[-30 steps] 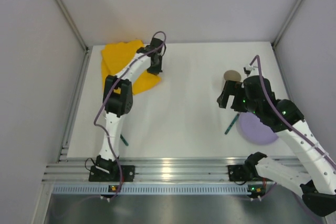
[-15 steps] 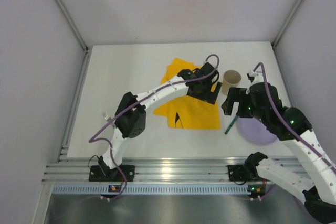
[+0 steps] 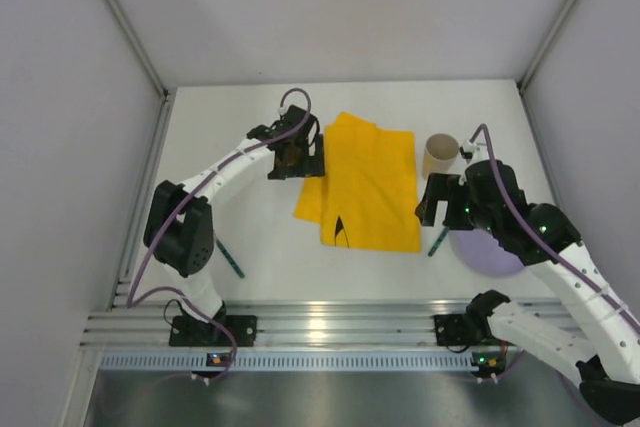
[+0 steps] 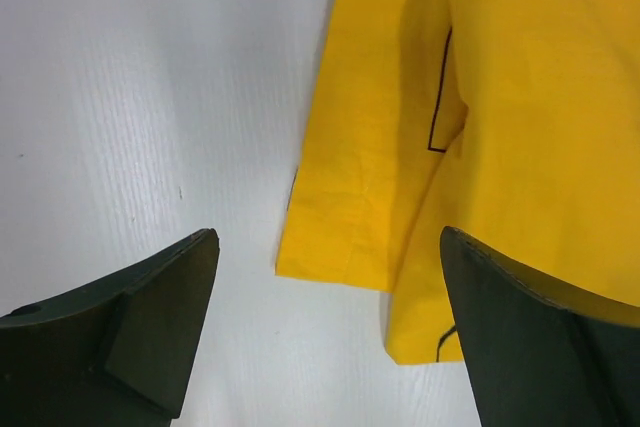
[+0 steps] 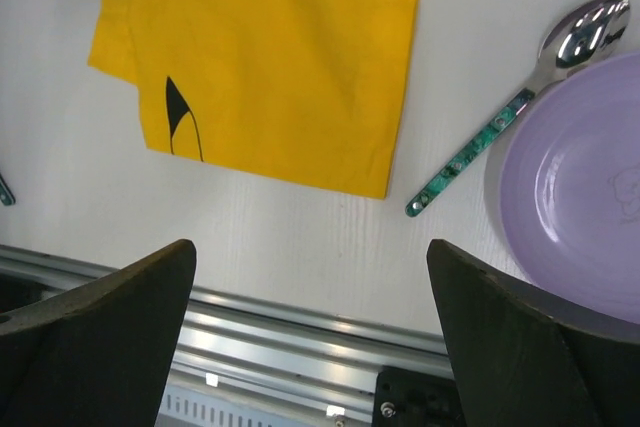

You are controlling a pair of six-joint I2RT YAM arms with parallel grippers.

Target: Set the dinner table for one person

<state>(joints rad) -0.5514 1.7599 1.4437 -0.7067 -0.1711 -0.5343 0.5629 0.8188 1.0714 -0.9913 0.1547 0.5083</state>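
Observation:
The yellow mat is next for my left gripper, which should close on its narrow strip's outer edge (image 3: 303, 193) (image 4: 304, 165), just behind the near corner of the strip.
The dinner table (image 3: 255, 212) is a white top. A yellow cloth mat (image 3: 368, 185) lies flat near its middle, with a fold along its left side. My left gripper (image 3: 298, 160) hangs open over the mat's left edge; in the left wrist view the mat (image 4: 490, 97) fills the right half, and the gripper (image 4: 330, 322) holds nothing. My right gripper (image 3: 441, 203) is open and empty by the mat's right edge. A purple plate (image 5: 580, 182) and a green-handled spoon (image 5: 500, 122) lie under the right arm. A tan cup (image 3: 440, 154) stands behind them.
A second green-handled utensil (image 3: 231, 259) lies at the front left, near the left arm. The ribbed silver rail (image 3: 330, 325) runs along the near edge, also seen as the rail (image 5: 300, 312) in the right wrist view. Grey walls close in the table's back and sides.
The left gripper carried the mat from the back left to the middle, opened, let it go and drew back to its left edge. The right arm shifted only slightly.

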